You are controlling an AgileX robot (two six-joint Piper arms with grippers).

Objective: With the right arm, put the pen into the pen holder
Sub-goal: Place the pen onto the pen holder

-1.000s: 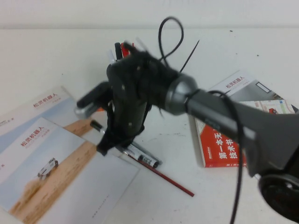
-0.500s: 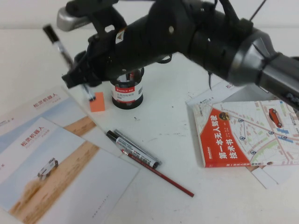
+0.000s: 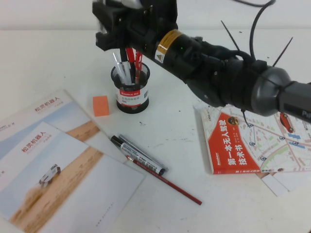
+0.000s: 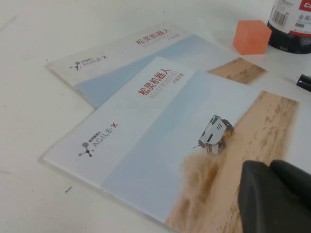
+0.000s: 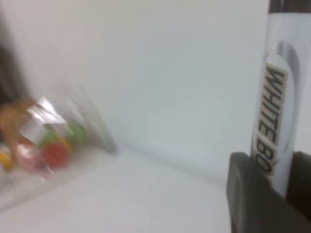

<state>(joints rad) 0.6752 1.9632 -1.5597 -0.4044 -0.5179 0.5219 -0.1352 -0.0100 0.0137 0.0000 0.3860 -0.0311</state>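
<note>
I should lower the pen with my right gripper among the red and white pens (image 3: 130, 74) that are standing in the black mesh cup. The held pen is upright but still too high above the cup to be let go.
My right gripper (image 3: 117, 35) hangs just above the pen holder (image 3: 132, 94), a black mesh cup with a red-and-white label, at the back of the table. In the right wrist view the gripper (image 5: 272, 170) is shut on the pen (image 5: 278, 82), a white barrel with dark print, held upright. Several pens stand in the cup, among them a white one (image 3: 118, 65) and red ones; I cannot tell whether the white one is the held pen. My left gripper (image 4: 277, 196) is shut and empty, out of the high view.
A dark marker and a white-barrelled marker (image 3: 140, 154) lie in front of the cup beside a red pencil (image 3: 167, 181). An orange block (image 3: 100, 105) sits left of the cup. Brochures (image 3: 43, 160) lie at the left. A red book (image 3: 252, 141) lies at the right.
The right arm has lifted the pen off the table, swung it left of the cup, then moved right to stand over the cup.
</note>
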